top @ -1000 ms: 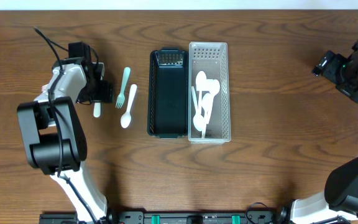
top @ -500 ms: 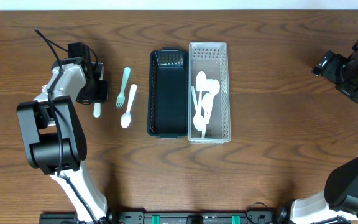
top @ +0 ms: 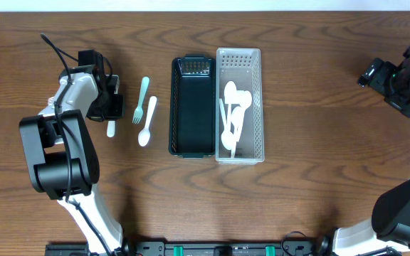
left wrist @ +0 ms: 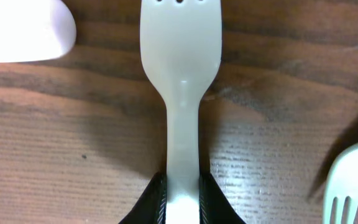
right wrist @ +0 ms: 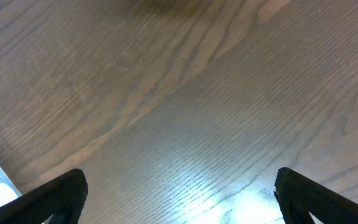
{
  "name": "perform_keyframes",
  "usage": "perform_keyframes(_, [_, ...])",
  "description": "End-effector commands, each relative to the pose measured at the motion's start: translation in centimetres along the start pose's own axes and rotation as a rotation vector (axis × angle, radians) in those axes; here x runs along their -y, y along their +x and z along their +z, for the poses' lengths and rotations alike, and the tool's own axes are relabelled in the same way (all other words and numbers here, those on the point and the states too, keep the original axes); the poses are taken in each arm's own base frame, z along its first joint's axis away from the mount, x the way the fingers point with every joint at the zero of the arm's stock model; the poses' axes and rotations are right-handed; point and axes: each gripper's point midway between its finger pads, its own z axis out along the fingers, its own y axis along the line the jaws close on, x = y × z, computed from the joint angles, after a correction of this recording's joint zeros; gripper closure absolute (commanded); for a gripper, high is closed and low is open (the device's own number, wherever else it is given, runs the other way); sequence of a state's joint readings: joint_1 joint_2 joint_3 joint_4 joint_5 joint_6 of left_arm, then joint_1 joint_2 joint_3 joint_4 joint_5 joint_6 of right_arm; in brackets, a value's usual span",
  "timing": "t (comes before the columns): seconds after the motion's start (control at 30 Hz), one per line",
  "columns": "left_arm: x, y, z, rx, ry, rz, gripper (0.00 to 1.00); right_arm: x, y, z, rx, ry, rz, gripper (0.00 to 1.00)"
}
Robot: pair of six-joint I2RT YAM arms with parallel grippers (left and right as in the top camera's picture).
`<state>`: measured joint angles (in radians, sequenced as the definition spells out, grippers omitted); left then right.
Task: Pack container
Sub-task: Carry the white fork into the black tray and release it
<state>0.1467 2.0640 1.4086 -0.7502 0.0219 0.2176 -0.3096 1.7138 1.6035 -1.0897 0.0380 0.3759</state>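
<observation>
My left gripper needs to drop the white plastic fork into the black tray (top: 191, 129) from well above it.
A white plastic fork (left wrist: 181, 74) lies flat on the wooden table, and my left gripper (left wrist: 182, 190) is shut on its handle, both pads pressed against the sides. In the overhead view that gripper (top: 112, 107) covers most of the fork, whose end (top: 110, 129) sticks out below it. A mint fork (top: 141, 99) and a white spoon (top: 147, 122) lie just to the right. A black tray (top: 174, 107) stands beside a clear basket (top: 260, 107) that holds several white spoons (top: 232, 114). My right gripper (right wrist: 182, 193) hovers open over bare wood at the far right.
In the left wrist view a white rounded utensil end (left wrist: 23, 31) shows at the upper left and pale fork tines (left wrist: 353, 186) at the lower right. The right arm (top: 397, 82) sits near the table's right edge.
The left gripper's jaws have closed onto the white fork's handle. Both arms have stayed in place, and the utensils and containers have not moved.
</observation>
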Motion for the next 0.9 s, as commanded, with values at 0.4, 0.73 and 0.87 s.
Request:
perform_keyframes(0.4, [8.7,0.9,-18.4,0.353,0.097,0.125,0.92,0.3,0.2,0.4,-0.013,0.010,-0.008,0.01])
perform_keyframes(0.73, [20.6,3.4,-18.8,0.316,0.241,0.100,0.91,0.3,0.2,0.4,-0.013,0.010,-0.008,0.01])
perform_keyframes(0.87, [23.2,3.4,-15.9,0.261,0.223,0.161,0.91,0.3,0.2,0.4,-0.013,0.010,-0.008,0.01])
